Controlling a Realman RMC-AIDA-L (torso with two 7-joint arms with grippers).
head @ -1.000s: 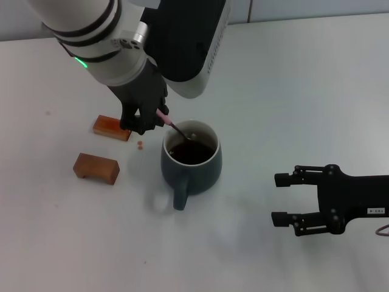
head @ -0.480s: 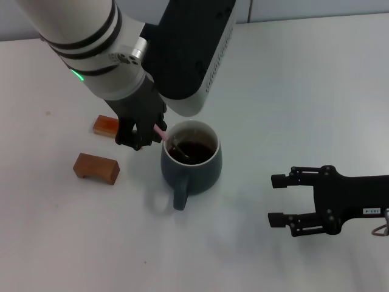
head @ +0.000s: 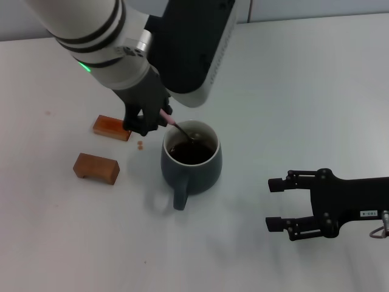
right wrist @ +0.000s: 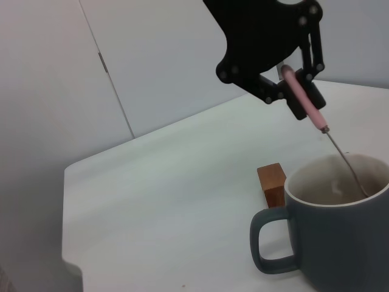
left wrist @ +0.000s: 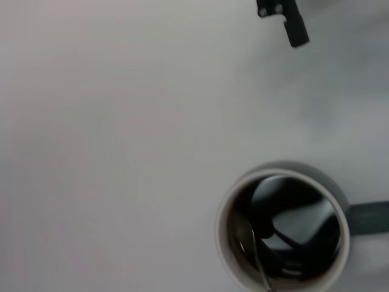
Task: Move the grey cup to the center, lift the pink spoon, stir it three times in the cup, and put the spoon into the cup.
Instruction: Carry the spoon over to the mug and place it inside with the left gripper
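Observation:
My left gripper will let go of the pink spoon, and then the spoon will rest against the grey cup's rim, toward the brown blocks [head: 164,148].
The grey cup [head: 193,173] stands near the table's middle, handle toward me, with dark liquid inside. My left gripper [head: 150,120] is just behind and to the left of its rim. It is shut on the pink spoon [head: 165,116] by the pink handle. The spoon slants down, with its metal bowl in the liquid. In the right wrist view the gripper [right wrist: 296,91] holds the spoon [right wrist: 306,103] over the cup [right wrist: 340,249]. The left wrist view shows the cup rim [left wrist: 226,210] and the spoon bowl [left wrist: 248,234]. My right gripper [head: 271,204] is open and empty, to the right of the cup.
Two brown blocks lie left of the cup, one by the left gripper [head: 109,126] and one nearer me [head: 96,168]. The first also shows in the right wrist view [right wrist: 271,182]. A small orange crumb [head: 140,145] lies between them and the cup.
My left gripper swung toward the front-left with the spoon, then back behind the rim, moving the spoon bowl around in the liquid. The right gripper drifted slightly left.

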